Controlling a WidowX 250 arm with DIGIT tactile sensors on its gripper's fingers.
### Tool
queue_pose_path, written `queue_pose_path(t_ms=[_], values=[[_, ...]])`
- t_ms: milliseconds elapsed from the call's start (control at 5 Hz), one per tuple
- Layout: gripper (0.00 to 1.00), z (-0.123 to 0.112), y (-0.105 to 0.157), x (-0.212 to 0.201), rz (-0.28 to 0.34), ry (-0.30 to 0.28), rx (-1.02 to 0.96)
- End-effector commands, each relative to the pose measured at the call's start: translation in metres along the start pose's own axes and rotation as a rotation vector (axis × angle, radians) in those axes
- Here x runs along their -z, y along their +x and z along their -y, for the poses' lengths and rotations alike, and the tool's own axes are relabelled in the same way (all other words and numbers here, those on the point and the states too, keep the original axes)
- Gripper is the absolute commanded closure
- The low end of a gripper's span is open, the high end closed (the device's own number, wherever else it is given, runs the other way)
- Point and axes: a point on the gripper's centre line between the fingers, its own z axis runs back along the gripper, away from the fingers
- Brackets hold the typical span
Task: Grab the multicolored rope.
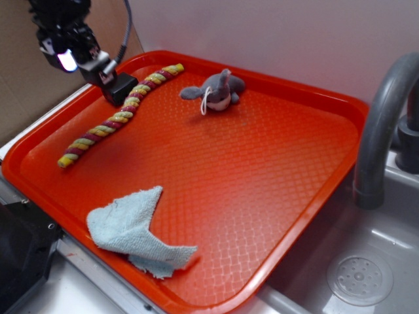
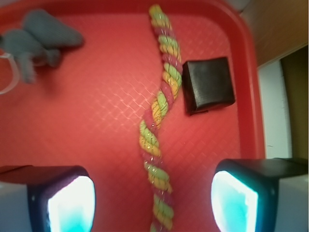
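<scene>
My gripper is going to close on the middle of the multicolored rope [image 1: 117, 120] [image 2: 149, 139], at a spot just nearer to the light blue cloth than the black block is.
The multicolored rope [image 1: 111, 121], twisted from yellow, dark pink and pale green strands, lies along the left side of the red tray [image 1: 308, 91]. My gripper [image 1: 72, 55] hovers above the tray's back left corner, near the rope's far half. In the wrist view the rope [image 2: 161, 104] runs up the middle of the picture. It passes below the wide gap of the gripper [image 2: 152, 203], whose glowing fingers [image 2: 72, 205] stand well apart on either side. The gripper is open and holds nothing.
A black block [image 1: 119, 88] sits on the tray just beside the rope [image 2: 208, 84]. A grey plush toy [image 1: 216, 91] lies at the back, and a light blue cloth [image 1: 134, 232] at the front. At the right are a grey faucet [image 1: 386, 124] and a sink.
</scene>
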Motion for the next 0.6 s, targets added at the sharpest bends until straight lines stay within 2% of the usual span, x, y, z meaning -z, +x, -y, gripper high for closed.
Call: queue_pose_path(t_ms=[0,400], values=[[0.00,-0.007,0.003,0.048,-0.081,-0.008,0.044],[0.00,0.004,-0.003,0.086,-0.152,-0.001,0.120]])
